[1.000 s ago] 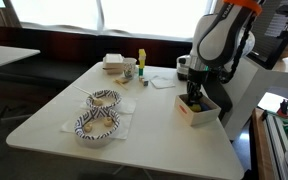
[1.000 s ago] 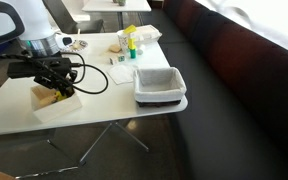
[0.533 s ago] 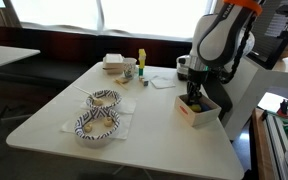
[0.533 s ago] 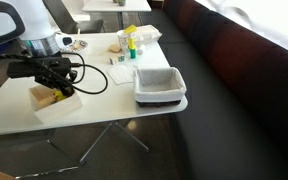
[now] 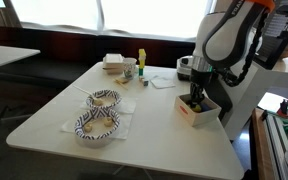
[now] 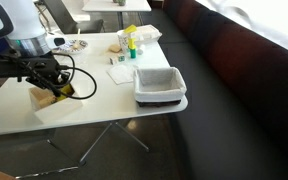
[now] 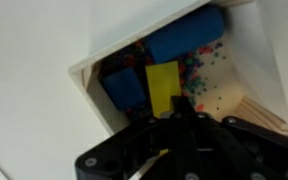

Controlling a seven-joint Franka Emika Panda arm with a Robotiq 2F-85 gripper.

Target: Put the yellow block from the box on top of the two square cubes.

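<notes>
The fingers of my gripper are shut at the near end of the yellow block, so I will open them wide and take the block by its middle [image 7: 163, 86] before lifting it.
The pale wooden box [image 7: 249, 95] holds two blue blocks [image 7: 184, 40] and coloured specks. It also shows in both exterior views [image 5: 201, 112] [image 6: 46, 108], near the table edge. My gripper [image 7: 167, 118] is over the box and is shut but empty, above the yellow block [image 7: 164, 85]. The block sticks out ahead of the fingers, beside the blue blocks in the box. In an exterior view the gripper [image 6: 60, 88] shows a bit of yellow below its tip; in another it hangs just above the box [image 5: 195, 98]. The two dark cubes are too small to make out.
Two patterned bowls [image 5: 103, 99] [image 5: 97, 126] stand on napkins. A tall yellow and green object [image 5: 141, 60] [image 6: 130, 40] and small items stand at the far edge. A white paper [image 5: 162, 81] lies mid-table. A grey-white bin [image 6: 160, 86] sits at one table edge.
The arm has shifted sideways over the box, and the gripper has moved with it. A bit of yellow now shows below its tip.
</notes>
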